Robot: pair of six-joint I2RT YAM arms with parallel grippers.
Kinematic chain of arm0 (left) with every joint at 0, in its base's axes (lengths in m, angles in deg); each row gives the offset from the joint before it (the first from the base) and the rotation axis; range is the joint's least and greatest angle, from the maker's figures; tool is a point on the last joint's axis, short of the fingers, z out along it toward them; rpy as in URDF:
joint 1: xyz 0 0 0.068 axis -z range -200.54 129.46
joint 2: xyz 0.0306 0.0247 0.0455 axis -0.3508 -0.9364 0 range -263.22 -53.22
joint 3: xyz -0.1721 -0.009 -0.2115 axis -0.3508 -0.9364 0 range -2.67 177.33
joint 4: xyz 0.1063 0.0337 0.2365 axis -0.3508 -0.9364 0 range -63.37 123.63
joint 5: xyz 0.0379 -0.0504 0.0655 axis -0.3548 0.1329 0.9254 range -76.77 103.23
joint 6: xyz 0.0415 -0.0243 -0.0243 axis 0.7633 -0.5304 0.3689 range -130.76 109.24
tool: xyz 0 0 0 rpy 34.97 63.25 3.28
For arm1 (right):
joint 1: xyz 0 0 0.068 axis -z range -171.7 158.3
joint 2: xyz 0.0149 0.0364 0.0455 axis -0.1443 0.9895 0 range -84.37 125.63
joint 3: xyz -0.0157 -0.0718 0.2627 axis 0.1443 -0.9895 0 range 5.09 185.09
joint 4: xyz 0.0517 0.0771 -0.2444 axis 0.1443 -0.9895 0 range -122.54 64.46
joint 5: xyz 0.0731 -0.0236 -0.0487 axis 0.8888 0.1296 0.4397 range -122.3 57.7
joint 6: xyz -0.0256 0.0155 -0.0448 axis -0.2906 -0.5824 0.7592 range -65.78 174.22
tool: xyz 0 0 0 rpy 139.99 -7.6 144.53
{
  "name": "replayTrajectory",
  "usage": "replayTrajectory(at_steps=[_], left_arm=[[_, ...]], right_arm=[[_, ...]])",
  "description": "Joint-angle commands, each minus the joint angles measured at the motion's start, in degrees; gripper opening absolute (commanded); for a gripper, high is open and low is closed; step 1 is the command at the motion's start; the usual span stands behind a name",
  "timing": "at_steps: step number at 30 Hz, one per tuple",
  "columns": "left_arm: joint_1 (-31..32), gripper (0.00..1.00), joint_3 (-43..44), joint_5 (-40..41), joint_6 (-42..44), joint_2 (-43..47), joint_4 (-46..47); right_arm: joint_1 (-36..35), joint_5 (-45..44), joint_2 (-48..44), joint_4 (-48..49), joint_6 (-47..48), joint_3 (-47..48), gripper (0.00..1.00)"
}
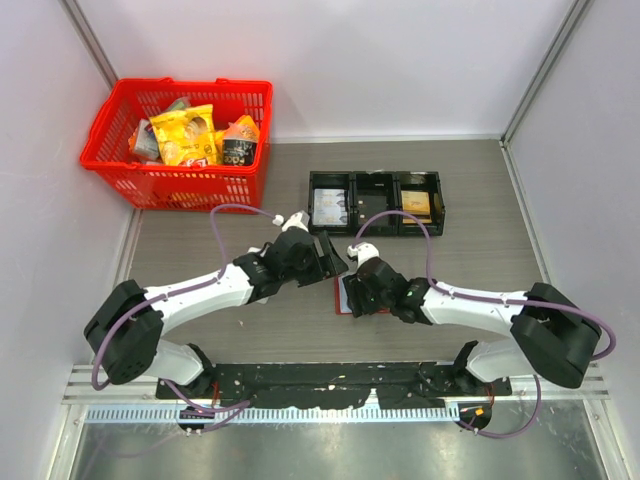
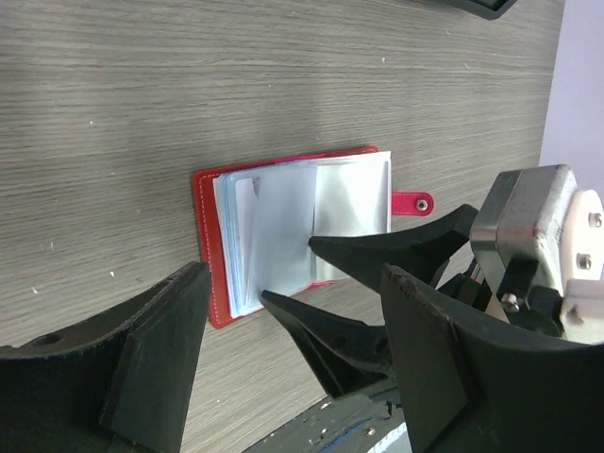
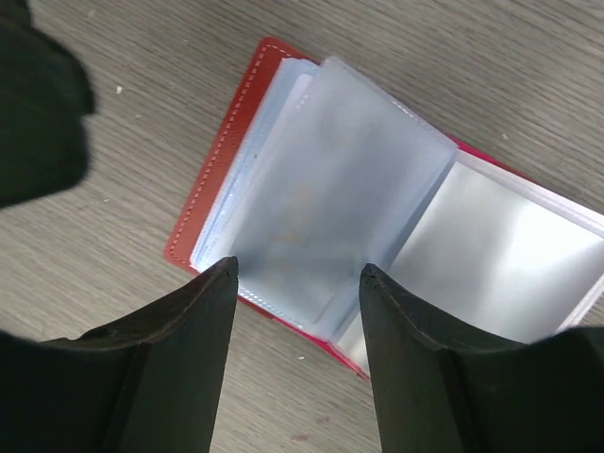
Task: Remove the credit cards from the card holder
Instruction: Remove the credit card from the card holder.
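Observation:
The raised sleeve hides the pale credit card, so I will pinch the sleeve's near edge (image 3: 319, 316) with my right gripper and fold the sleeve toward the tab first.
The red card holder (image 1: 341, 296) lies spread open on the table, its pale blue-grey sleeves fanned up (image 2: 283, 226) and its tab (image 2: 412, 203) to one side. No credit card shows inside the raised sleeve (image 3: 311, 203). My right gripper (image 3: 297, 274) is open, its fingertips (image 3: 226, 274) at the near edge of that sleeve, one on each side, gripping nothing. My left gripper (image 2: 293, 368) is open and empty, hovering just beside the holder and above the right gripper's fingers (image 2: 377, 253). In the top view both grippers meet over the holder (image 1: 335, 268).
A black three-compartment tray (image 1: 375, 203) stands just behind the grippers, with pale flat items in its left compartment and a yellowish one on the right. A red shopping basket (image 1: 170, 180) with snack packs is at the back left. Walls close in both sides.

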Motion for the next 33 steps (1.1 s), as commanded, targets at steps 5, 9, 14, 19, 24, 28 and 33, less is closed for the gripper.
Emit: replayTrajectory(at_steps=[5,9,14,19,24,28,33], left_arm=[[-0.21,0.76,0.02,1.83,1.71,0.27,-0.63],[-0.21,0.76,0.45,0.87,1.62,-1.31,-1.06],[-0.13,0.75,0.54,-1.24,0.92,-3.24,-1.15],[-0.04,0.72,0.54,-2.56,0.22,-3.86,-0.19],[-0.04,0.66,0.89,-3.09,-0.22,-3.95,0.25],[0.14,0.62,1.33,-5.01,-0.75,-4.30,1.57],[0.23,0.61,2.74,-5.90,-1.01,-5.70,2.27]], right_arm=[[-0.42,-2.45,1.44,0.34,0.80,0.93,0.63],[-0.42,-3.24,2.15,-0.54,0.89,1.02,0.60],[-0.33,-3.77,2.85,-0.54,0.10,0.93,0.53],[1.51,-0.44,4.17,-0.46,-0.78,0.49,0.47],[6.77,5.98,5.22,0.51,-2.36,-0.82,0.41],[12.04,16.33,6.01,4.01,-4.64,-3.19,0.36],[16.45,21.98,7.15,7.63,-7.02,-5.40,0.31]])
